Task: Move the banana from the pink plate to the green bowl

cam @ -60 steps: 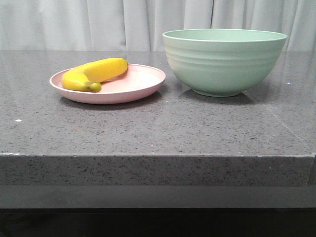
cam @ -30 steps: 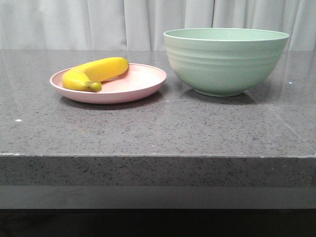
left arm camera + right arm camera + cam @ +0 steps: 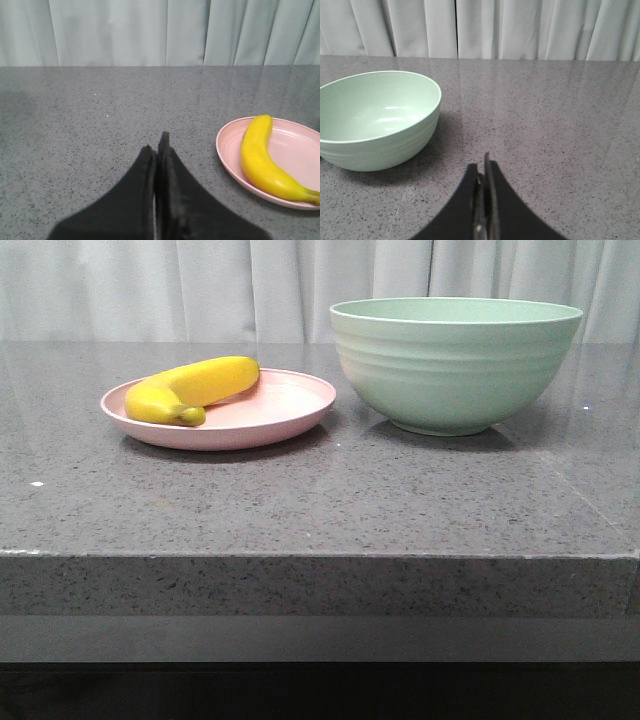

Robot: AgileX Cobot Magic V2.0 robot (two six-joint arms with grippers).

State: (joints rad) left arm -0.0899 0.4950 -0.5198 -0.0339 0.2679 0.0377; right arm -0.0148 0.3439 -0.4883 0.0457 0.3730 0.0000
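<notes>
Next, the robot's left gripper should go to the yellow banana on the pink plate and close around the banana's middle (image 3: 190, 386) (image 3: 259, 159).
The yellow banana (image 3: 192, 387) lies on the left half of the pink plate (image 3: 285, 412), its dark stem tip toward the front. The green bowl (image 3: 455, 362) stands upright and empty just right of the plate. No gripper shows in the front view. In the left wrist view my left gripper (image 3: 157, 144) is shut and empty over bare counter, apart from the plate (image 3: 295, 150) and the banana (image 3: 260, 157). In the right wrist view my right gripper (image 3: 482, 165) is shut and empty over bare counter, apart from the bowl (image 3: 375, 120).
The dark speckled stone counter (image 3: 320, 510) has its front edge close to the camera. A pale curtain (image 3: 200, 285) hangs behind the counter.
</notes>
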